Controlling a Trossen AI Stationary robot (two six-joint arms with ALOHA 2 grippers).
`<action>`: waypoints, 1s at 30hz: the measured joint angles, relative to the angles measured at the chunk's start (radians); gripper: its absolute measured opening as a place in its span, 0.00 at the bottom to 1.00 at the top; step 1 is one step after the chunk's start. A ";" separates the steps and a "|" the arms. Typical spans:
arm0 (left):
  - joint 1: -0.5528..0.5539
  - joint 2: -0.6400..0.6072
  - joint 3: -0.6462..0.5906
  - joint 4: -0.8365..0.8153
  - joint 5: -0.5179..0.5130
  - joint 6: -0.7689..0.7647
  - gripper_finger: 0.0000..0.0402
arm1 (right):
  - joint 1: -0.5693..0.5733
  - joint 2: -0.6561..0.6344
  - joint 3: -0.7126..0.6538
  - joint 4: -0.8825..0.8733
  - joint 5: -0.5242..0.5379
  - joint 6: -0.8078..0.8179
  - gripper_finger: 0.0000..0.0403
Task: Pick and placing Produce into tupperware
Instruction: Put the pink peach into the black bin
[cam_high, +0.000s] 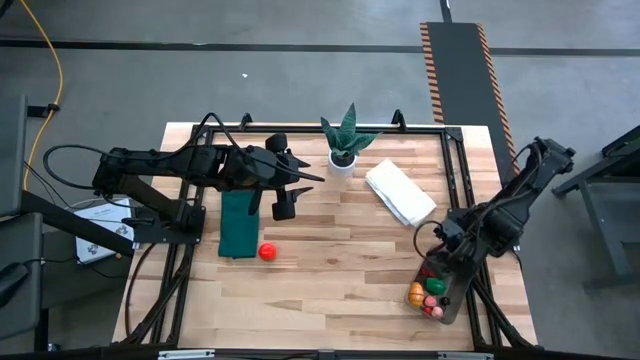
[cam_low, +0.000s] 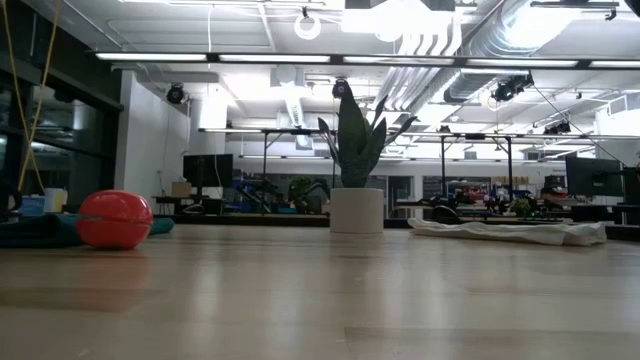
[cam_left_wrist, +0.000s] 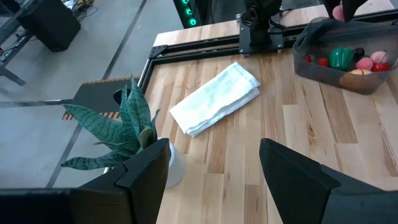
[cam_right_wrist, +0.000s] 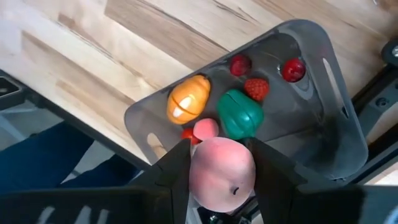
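Note:
The robot's right gripper will let go of the pink fruit in the tupperware's near end (cam_high: 423, 308) (cam_right_wrist: 179, 137), next to the small pink piece. The pink fruit now hangs above the tupperware.
My right gripper (cam_right_wrist: 222, 177) is shut on a pink round fruit (cam_right_wrist: 222, 169) and hangs over the clear grey tupperware (cam_right_wrist: 323, 81) at the table's near right corner (cam_high: 455, 300). Inside the tupperware lie an orange piece (cam_right_wrist: 188, 99), a green pepper (cam_right_wrist: 239, 115), a raspberry (cam_right_wrist: 257, 88), small red pieces and a small pink one. A red tomato (cam_high: 267, 252) rests on the wood beside the dark green mat (cam_high: 238, 225). My left gripper (cam_high: 284, 198) is open and hovers above the mat's far right corner, touching nothing. My right gripper pinches the pink fruit between its two fingers (cam_right_wrist: 177, 168), one on each of its opposite sides (cam_right_wrist: 202, 171). The fingers point down from above. The fruit is lifted clear, above the open tupperware and the pieces in it.
A spiky green plant in a white pot (cam_high: 343, 152) stands near the far edge. A folded white cloth (cam_high: 400, 193) lies between the plant and the tupperware. Black frame rails (cam_high: 455, 165) run along the table's edges. Bare wood lies in the middle (cam_high: 340, 260).

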 joint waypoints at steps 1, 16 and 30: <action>0.000 0.000 0.000 0.000 0.000 0.000 0.59 | 0.008 0.009 0.000 0.002 0.004 0.008 0.31; 0.000 0.000 0.000 -0.008 0.000 0.000 0.59 | 0.057 0.170 0.000 0.092 0.014 0.043 0.31; -0.001 0.000 0.000 -0.061 0.006 -0.010 0.59 | 0.084 0.310 0.000 0.182 0.013 0.037 0.31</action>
